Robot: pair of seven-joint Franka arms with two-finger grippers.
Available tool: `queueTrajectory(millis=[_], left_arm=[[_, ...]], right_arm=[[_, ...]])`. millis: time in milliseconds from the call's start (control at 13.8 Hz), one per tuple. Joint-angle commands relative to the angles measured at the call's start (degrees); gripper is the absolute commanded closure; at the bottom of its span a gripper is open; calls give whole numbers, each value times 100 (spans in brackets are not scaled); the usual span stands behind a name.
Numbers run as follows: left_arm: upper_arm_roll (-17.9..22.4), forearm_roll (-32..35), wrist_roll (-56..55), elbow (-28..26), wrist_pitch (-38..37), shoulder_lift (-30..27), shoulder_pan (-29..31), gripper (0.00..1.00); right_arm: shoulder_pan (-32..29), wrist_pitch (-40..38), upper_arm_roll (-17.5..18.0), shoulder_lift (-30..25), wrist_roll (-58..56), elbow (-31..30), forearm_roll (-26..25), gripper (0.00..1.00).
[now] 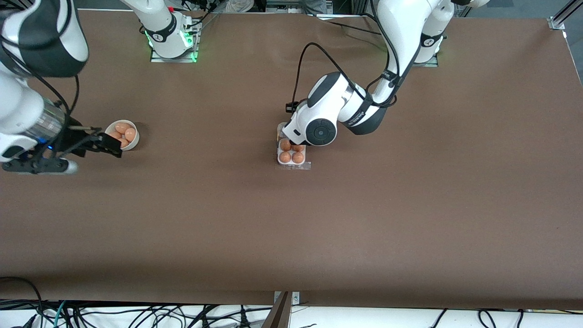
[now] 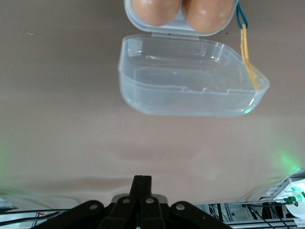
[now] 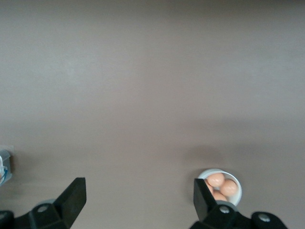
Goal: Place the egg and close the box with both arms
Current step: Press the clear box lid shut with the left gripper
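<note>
My left gripper is going to push the clear lid over on top of the brown eggs in the white tray (image 1: pixel 292 151), and I should leave it there. The lid now lies flat beside the tray.
The box (image 1: pixel 279 159) is a white tray with several brown eggs (image 1: pixel 291 152) in its cells, at mid-table. Its clear hinged lid (image 2: pixel 190 81) lies open and flat on the table beside the tray, and two of the eggs (image 2: pixel 156 9) show at the tray's edge. My left gripper (image 2: pixel 142 183) is shut on nothing, low over the table just short of the open lid. In the front view the left arm's hand (image 1: pixel 319 130) covers it. My right gripper (image 1: pixel 107 142) hangs open and empty beside the bowl, with its fingers (image 3: pixel 71 195) wide apart.
A round white bowl (image 1: pixel 133 145) with brown eggs (image 1: pixel 124 130) stands toward the right arm's end of the table, and it also appears as a bowl (image 3: pixel 237 195) in the right wrist view. A yellow and blue string (image 2: pixel 248 52) hangs from the box's corner across the lid.
</note>
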Motion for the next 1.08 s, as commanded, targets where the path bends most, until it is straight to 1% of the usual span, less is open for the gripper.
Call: queueTrajectory(millis=[0,144,361,506,578,722,1011], left_arm=[[80,-47,-128,214,147,202,-97,99],[88,-47,-164,214,279,247,-115,99],[88,-30,-190,214,524,317,-124,99],[88,-30,-207,214,683,326,-124,99],[106,-38,-242,222,710,326,-124,99],[115,-38,-260,240,1025,317,-62,99],[237,-38,-181,468,1123,379,78,99]], right_arm=[[-152,-171,92,-569,-67,-312,-184,0],[-222,-443,92,-807,-32,-312,-184,0],[-407,-540,101,-1036,12,-373,-184,0],[-442,-471,118,-1168,21,-618,-184,0],[-460,-453,127,-1177,21,-663,-175,0],[-590,-436,188,-1168,13,-664,-149,0],[-767,-392,364,-1142,-5,-646,-149,0]])
